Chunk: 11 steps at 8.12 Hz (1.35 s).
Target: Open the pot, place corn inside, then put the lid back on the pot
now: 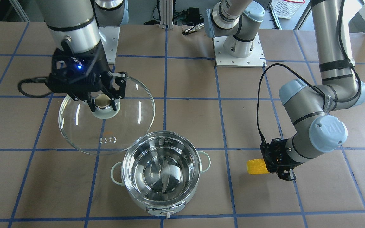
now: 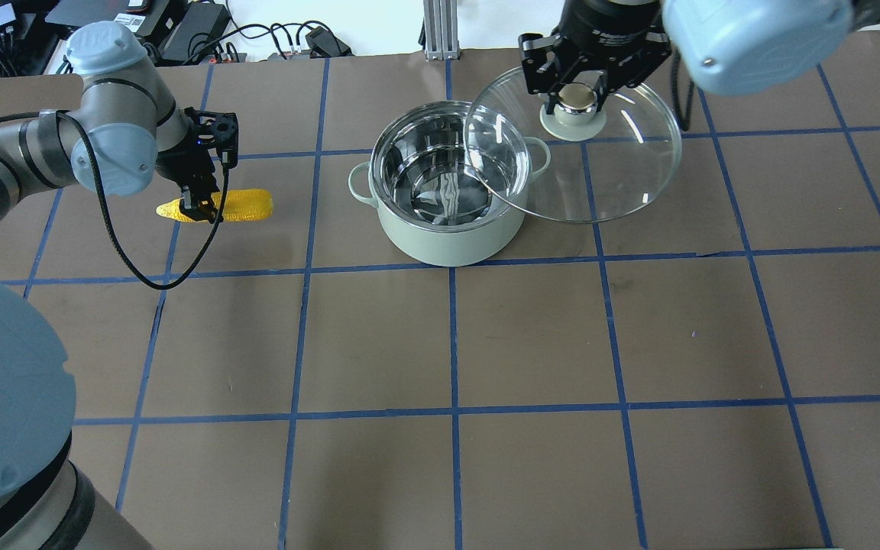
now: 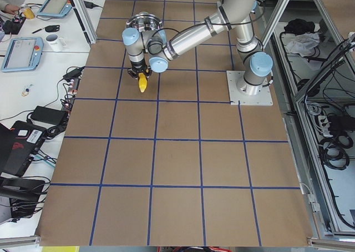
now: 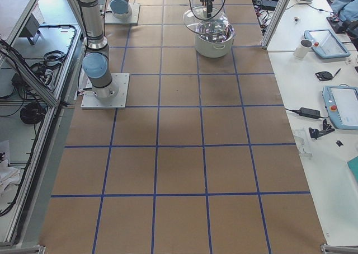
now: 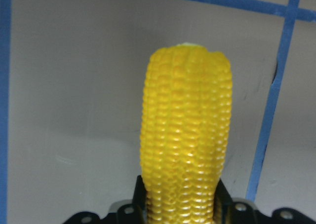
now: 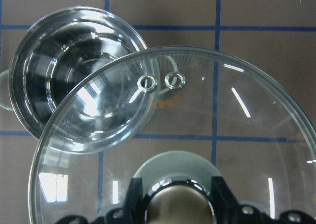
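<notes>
The robot's left gripper should release the yellow corn on the steel bottom of the open mint-green pot point(image 1: 162, 174).
The mint-green pot point(image 2: 448, 233) stands open at the table's middle, its steel interior empty; it also shows in the front view point(image 1: 169, 205). My right gripper point(image 2: 579, 98) is shut on the cream knob point(image 1: 103, 106) of the clear glass lid point(image 2: 623, 168) and holds it in the air beside the pot. The lid's edge overlaps the pot's rim in the right wrist view point(image 6: 197, 115). My left gripper point(image 2: 199, 205) is shut on the yellow corn point(image 2: 241, 205), away from the pot on my left. The corn point(image 5: 186, 135) points out from the fingers, low over the table.
The table is brown with a blue tape grid. The two arm base plates point(image 1: 239, 50) and cables lie at the robot's side. Side benches with tablets and a mug point(image 3: 54, 40) stand beyond the table edge.
</notes>
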Motion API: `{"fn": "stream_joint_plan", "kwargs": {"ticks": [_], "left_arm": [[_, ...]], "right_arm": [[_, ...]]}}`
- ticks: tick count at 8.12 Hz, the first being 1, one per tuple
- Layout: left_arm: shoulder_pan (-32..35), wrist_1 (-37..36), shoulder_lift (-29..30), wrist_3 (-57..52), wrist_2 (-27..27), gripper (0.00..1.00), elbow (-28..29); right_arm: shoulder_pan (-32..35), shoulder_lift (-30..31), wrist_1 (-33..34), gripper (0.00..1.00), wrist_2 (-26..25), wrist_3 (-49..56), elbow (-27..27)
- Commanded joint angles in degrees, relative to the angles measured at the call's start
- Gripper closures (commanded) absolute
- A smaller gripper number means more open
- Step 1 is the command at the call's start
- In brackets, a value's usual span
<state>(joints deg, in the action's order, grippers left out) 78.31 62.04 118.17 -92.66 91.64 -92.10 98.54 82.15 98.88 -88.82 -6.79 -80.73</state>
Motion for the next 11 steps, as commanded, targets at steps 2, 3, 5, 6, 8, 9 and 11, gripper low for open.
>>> {"fn": "stream_joint_plan", "kwargs": {"ticks": [2,3,5,6,8,9,11], "left_arm": [[1.4,0.01,-11.79,8.51,0.9,1.0,0.35],[3.41,-0.08,-14.52,12.55,0.99,1.0,0.35],[12.43,-0.87,-15.95,25.53,1.08,1.0,0.61],[15.87,-4.53,-15.43,31.08,0.73,1.0,1.83],[20.8,-7.98,-14.81,34.29,-0.06,1.0,2.19],[23.18,-10.25,-13.42,35.08,-3.11,1.0,2.19],[27.05,-17.37,-7.81,35.09,-3.49,1.0,2.28]], "right_arm": [[-3.44,6.97,-8.53,0.85,1.9,1.26,-2.85],[-3.61,7.24,-9.22,0.85,0.86,2.13,-2.94],[-4.05,7.68,-10.2,0.85,0.93,2.92,-3.12],[-4.23,7.77,-10.29,0.85,1.28,2.75,-3.21],[-4.49,7.68,-10.29,0.85,1.02,3.45,-3.21],[-4.49,7.68,-10.37,0.85,1.11,4.41,-3.21],[-4.49,7.68,-10.29,0.84,1.02,5.13,-3.21]]}}
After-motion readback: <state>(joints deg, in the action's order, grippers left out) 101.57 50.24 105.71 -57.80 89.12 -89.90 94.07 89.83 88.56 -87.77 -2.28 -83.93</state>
